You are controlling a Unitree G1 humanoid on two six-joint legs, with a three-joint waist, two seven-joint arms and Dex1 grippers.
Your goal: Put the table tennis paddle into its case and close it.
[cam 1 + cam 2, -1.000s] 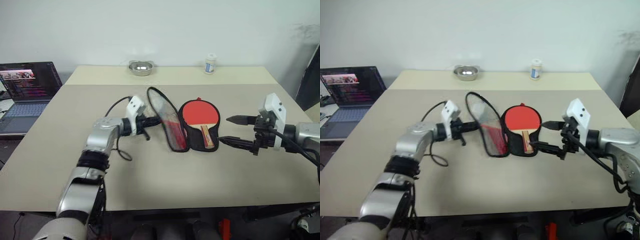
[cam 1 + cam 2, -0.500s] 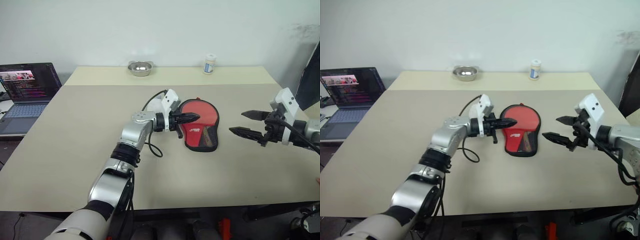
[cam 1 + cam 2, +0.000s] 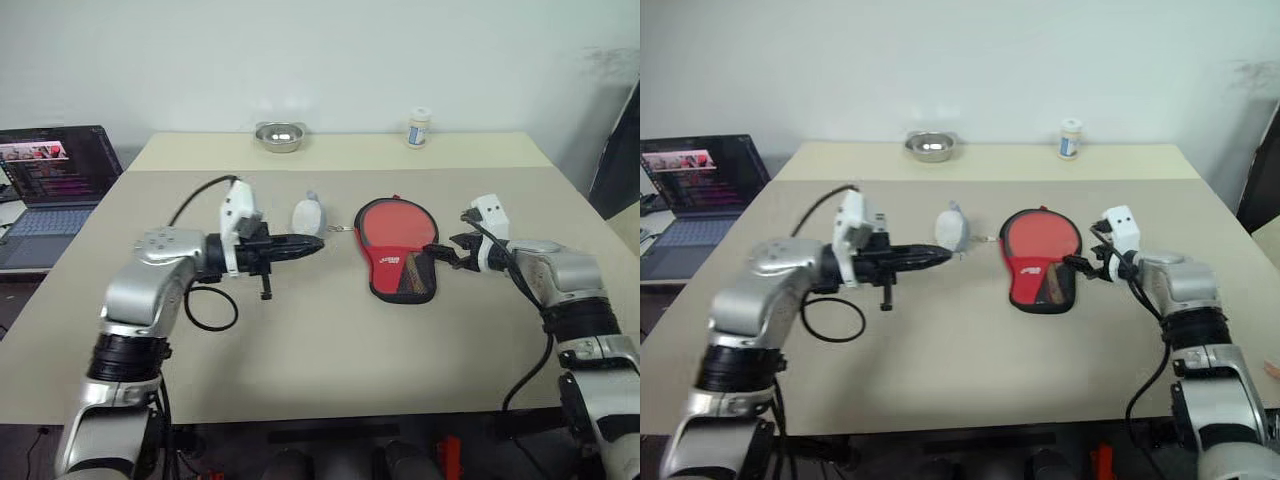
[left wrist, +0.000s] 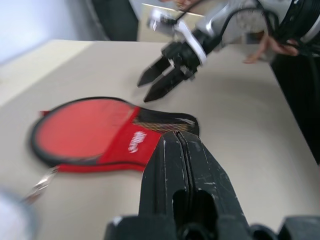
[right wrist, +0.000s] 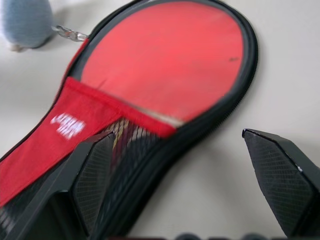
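Observation:
The case is far from the near edge of the table, so my right gripper should grab the black edging [image 5: 167, 152] next to the mesh pocket and pull the case closer before closing it.
The case [image 3: 400, 248] lies flat at the table's middle, its red side with white logo and black mesh pocket up and its flap down. The table tennis paddle is inside it, showing through its clear window. A small grey round tag [image 3: 308, 213] lies just left of the case on a short chain. My left gripper [image 3: 316, 243] hovers left of the case, shut on nothing and pointing toward it. My right gripper [image 5: 176, 135] is open at the case's right edge near the narrow end, one finger [image 5: 95, 170] over the mesh pocket and the other beyond the black edging.
A steel bowl [image 3: 280, 134] and a small white bottle [image 3: 420, 127] stand at the table's far edge. A laptop [image 3: 55, 175] sits on a side surface to the left. A person's hand [image 4: 260, 47] shows beyond my right arm.
The case's flap, upright a second ago, now lies shut. My left gripper has drawn back left from the case. My right gripper has moved in to its right edge.

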